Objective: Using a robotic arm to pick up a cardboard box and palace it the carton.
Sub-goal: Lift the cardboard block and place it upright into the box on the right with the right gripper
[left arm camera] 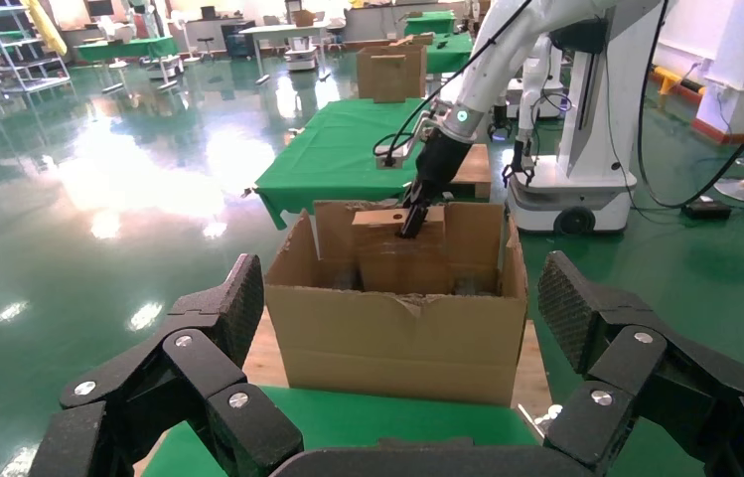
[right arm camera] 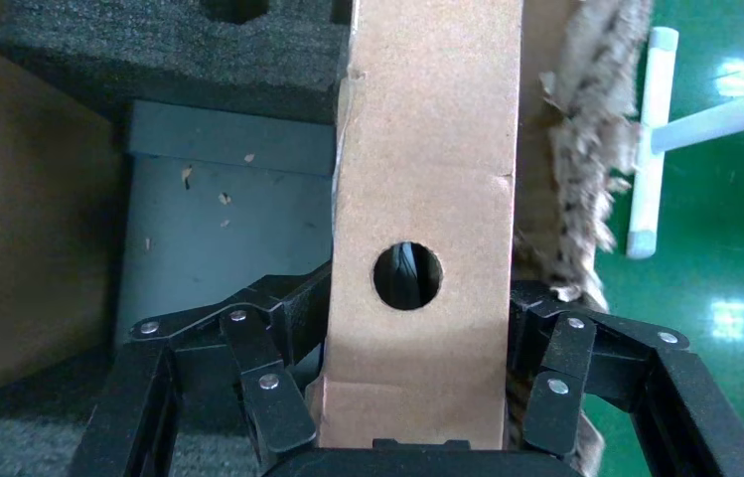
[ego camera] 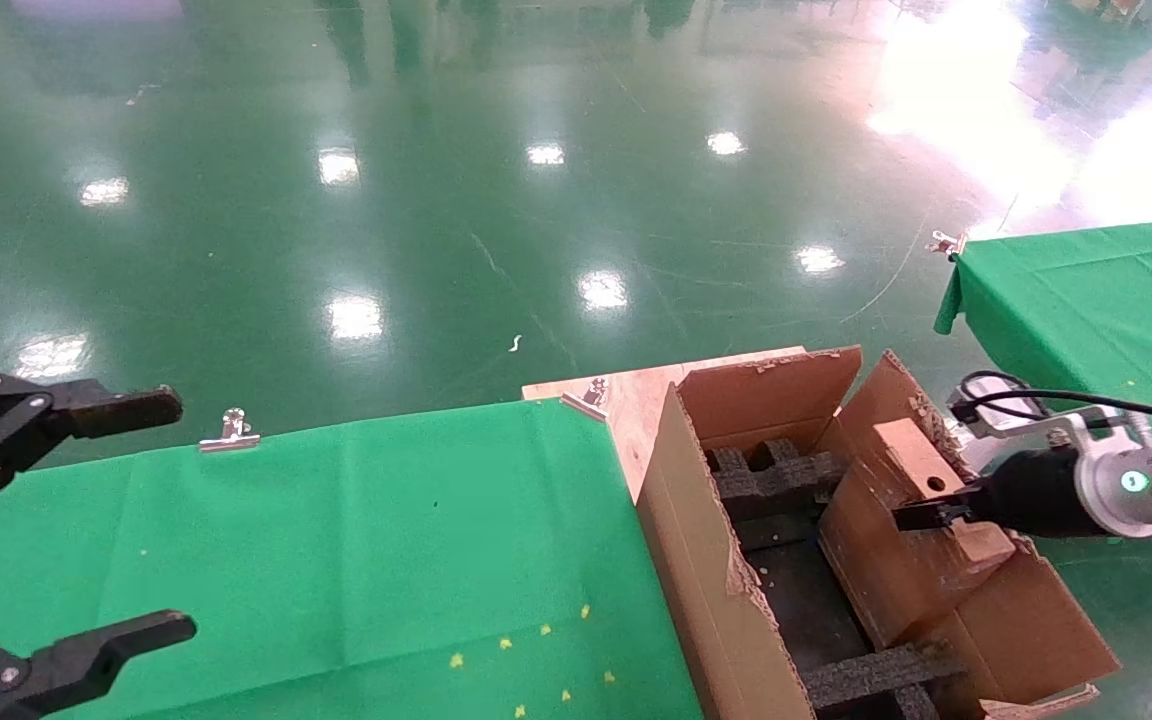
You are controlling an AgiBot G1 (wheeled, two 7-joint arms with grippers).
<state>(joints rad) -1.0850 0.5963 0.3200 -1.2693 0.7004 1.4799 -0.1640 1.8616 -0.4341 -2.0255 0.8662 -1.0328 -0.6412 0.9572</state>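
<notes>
The small cardboard box, now on edge inside the torn carton, will be let go by my right gripper between the black foam inserts along the carton's torn side point(ego camera: 862, 571).
The small cardboard box point(ego camera: 911, 455) hangs upright from my right gripper, its narrow side with the round hole facing up, above the bottom of the large torn carton point(ego camera: 696, 560) that holds black foam inserts point(ego camera: 776, 480). The white robotic arm with the green ring light point(ego camera: 1136, 482) reaches in from the right. My right gripper point(ego camera: 936, 510) is shut on the box. In the right wrist view the fingers point(right arm camera: 288, 318) clamp both faces of the box point(right arm camera: 427, 169). The left wrist view shows the carton point(left arm camera: 397, 338), the box point(left arm camera: 387, 253) and the right gripper point(left arm camera: 412, 221). My left gripper point(ego camera: 151, 515) is open and empty at the far left.
A green-clothed table point(ego camera: 336, 540) lies left of the carton, with a metal clip point(ego camera: 231, 432) on its far edge. The carton sits on a wooden board point(ego camera: 636, 400). A second green table point(ego camera: 1096, 300) stands at the right. Glossy green floor lies beyond.
</notes>
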